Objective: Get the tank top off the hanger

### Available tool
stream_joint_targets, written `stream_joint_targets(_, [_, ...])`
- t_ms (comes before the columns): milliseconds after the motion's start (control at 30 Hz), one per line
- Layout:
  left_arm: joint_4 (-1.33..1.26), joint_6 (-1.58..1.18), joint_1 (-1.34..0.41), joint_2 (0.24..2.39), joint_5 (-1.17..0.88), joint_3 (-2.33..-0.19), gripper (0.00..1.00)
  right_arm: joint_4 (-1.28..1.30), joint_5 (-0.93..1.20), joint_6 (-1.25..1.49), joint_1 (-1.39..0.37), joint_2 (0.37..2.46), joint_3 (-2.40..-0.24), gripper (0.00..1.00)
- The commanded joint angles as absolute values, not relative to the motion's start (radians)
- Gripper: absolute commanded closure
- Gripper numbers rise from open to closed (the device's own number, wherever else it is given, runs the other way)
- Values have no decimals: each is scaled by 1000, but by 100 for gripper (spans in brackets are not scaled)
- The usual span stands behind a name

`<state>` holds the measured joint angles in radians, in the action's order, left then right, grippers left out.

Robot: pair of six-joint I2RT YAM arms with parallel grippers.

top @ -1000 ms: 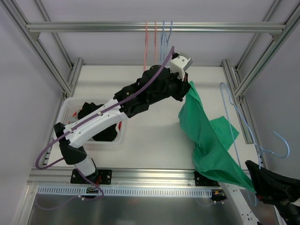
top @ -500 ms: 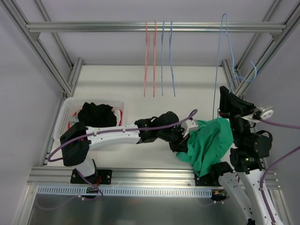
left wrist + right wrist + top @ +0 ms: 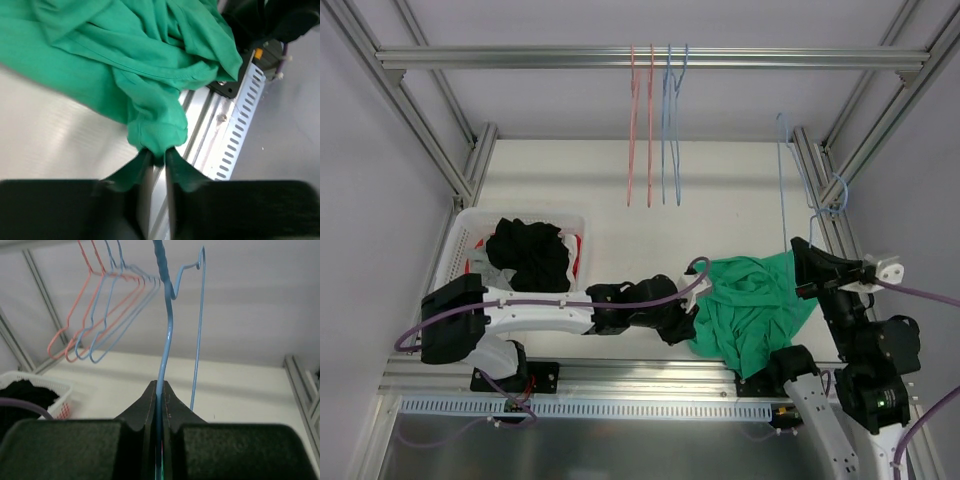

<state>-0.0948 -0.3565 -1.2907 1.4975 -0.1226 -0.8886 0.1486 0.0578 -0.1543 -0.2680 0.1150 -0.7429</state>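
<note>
My left gripper will open and take the heaped middle [image 3: 738, 304] of the green tank top before carrying it to the basket, as it pinches just an edge fold now.
The green tank top [image 3: 752, 305] lies heaped on the table at the near right. My left gripper [image 3: 692, 318] is shut on a fold at its left edge. In the left wrist view the fingertips [image 3: 157, 156] pinch the cloth [image 3: 150, 75] just above the near rail. My right gripper [image 3: 800, 258] is shut on the light blue wire hanger [image 3: 784, 170], which stands up bare above the cloth. In the right wrist view the wire [image 3: 167, 325] runs up from between the shut fingers [image 3: 160, 389]. Whether any cloth still touches the hanger's low end is hidden.
A white basket [image 3: 457, 240] holding black clothes sits at the left. Pink and blue hangers [image 3: 655, 120] hang from the back rail, also in the right wrist view [image 3: 100, 315]. Aluminium frame posts [image 3: 840, 180] flank the table; a slotted rail [image 3: 240, 115] runs along the near edge.
My left gripper has dragged the tank top down and toward the near edge, where it now lies flatter. My right arm has moved forward and lowered, and the hanger has sunk and tilted.
</note>
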Motion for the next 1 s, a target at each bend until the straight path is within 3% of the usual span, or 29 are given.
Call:
stream_joint_targets(0, [-124, -400, -1302, 1411, 41, -862, 82, 437, 80, -107, -268, 237, -849, 100])
stream_joint_targets(33, [-118, -399, -1302, 1392, 60, -859, 60, 440, 98, -115, -268, 346, -892, 100])
stream_joint_targets(133, [-82, -397, -1307, 1356, 78, -854, 26, 439, 110, -115, -270, 527, -1089, 100])
stream_joint_targets(200, [-69, -397, -1316, 1336, 106, -841, 18, 411, 127, -109, -270, 705, -1229, 100])
stream_joint_targets(267, [-60, -402, -1327, 1299, 127, -816, 1, 390, 141, -95, -273, 863, -1314, 100])
stream_joint_targets(633, [-21, -434, -1364, 1210, 166, -730, 1, 364, 49, -109, -414, 1377, -1770, 100])
stream_joint_targets(967, [-18, -449, -1396, 1235, 186, -738, 1, 287, -80, -41, -462, 1473, -1726, 100])
